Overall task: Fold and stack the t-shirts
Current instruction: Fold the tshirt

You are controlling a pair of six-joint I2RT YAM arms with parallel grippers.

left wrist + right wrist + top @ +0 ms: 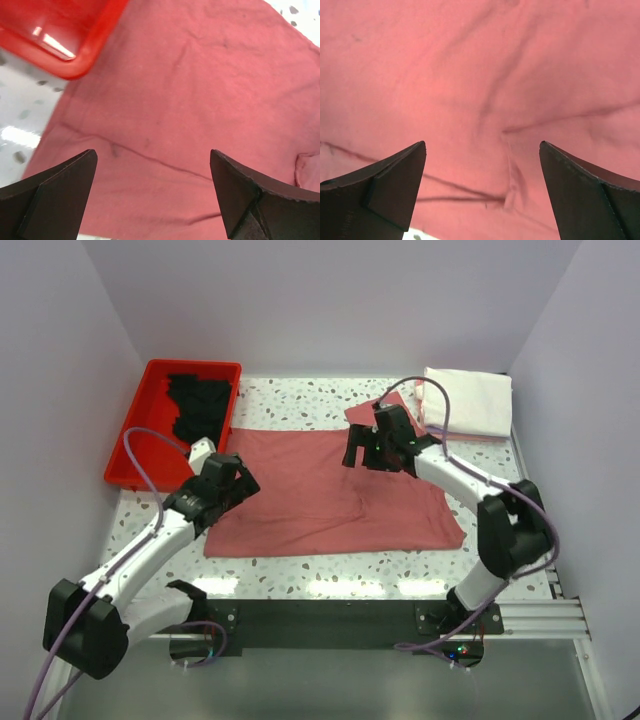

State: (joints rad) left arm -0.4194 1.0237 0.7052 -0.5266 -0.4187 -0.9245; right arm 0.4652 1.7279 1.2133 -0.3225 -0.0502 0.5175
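Observation:
My left gripper is due next at the dusty-rose t-shirt's far corner (236,432) beside the red tray. It should close there.
A dusty-rose t-shirt (330,495) lies spread and creased over the middle of the table. My left gripper (240,478) hovers over its left edge, open, with only rose cloth (175,100) between its fingers (60,190). Over the shirt's upper right part, my right gripper (362,440) is also open and holds nothing; wrinkled cloth (485,75) fills its wrist view between the fingertips (395,180). Black t-shirts (200,400) lie crumpled in a red tray. A folded white t-shirt (468,400) tops a stack at the back right, with a pinkish edge under it.
The red tray (128,425) stands at the back left, its corner (75,45) close to the shirt's left edge. White walls enclose the speckled table (300,395) on three sides. A black rail (330,615) runs along the near edge between the arm bases.

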